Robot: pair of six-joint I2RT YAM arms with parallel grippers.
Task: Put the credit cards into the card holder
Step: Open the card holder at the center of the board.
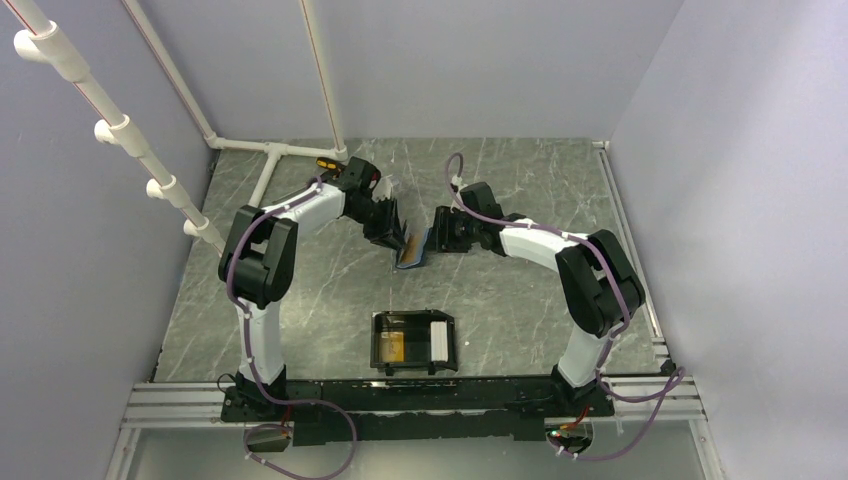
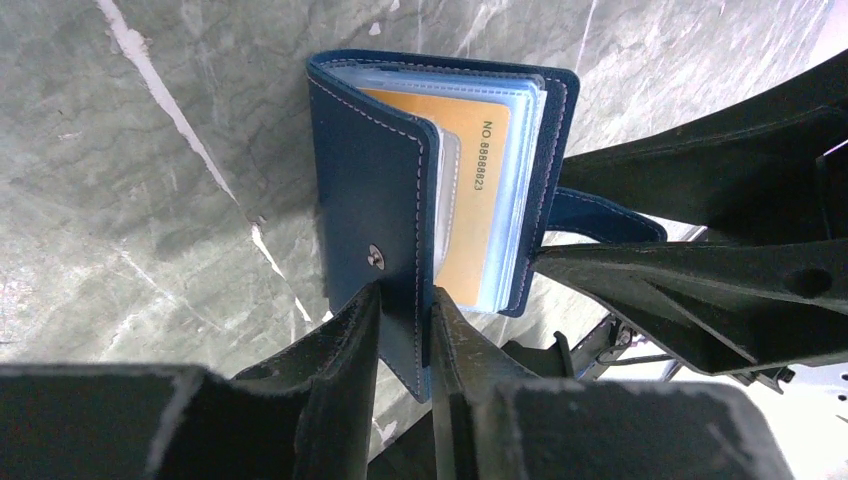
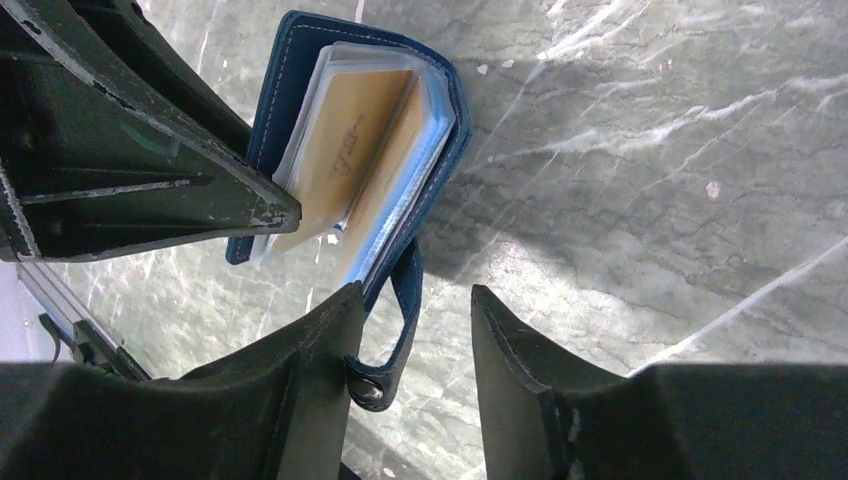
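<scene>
The snap strap bulges off the wallet's back cover, so the robot's right gripper will pinch the cover's edge (image 3: 379, 278) and strap together while the left gripper opens the wallet.
A dark blue folding wallet (image 1: 412, 250) is held up off the table between both arms, its clear sleeves fanned open. An orange-gold credit card (image 2: 470, 200) sits in a sleeve, also seen in the right wrist view (image 3: 345, 160). My left gripper (image 2: 405, 295) is shut on the wallet's front cover (image 2: 370, 180). My right gripper (image 3: 415, 292) is open; the wallet's snap strap (image 3: 385, 370) hangs loose against its left finger. The card holder (image 1: 415, 316), a black tray with a white strip (image 1: 437, 342), lies nearer the arm bases with one orange card (image 1: 392, 347) in it.
White pipes (image 1: 270, 150) run along the back left of the table, with a small orange-and-black object (image 1: 328, 160) beside them. A metal rail (image 1: 400, 395) lines the near edge. Grey walls close in both sides.
</scene>
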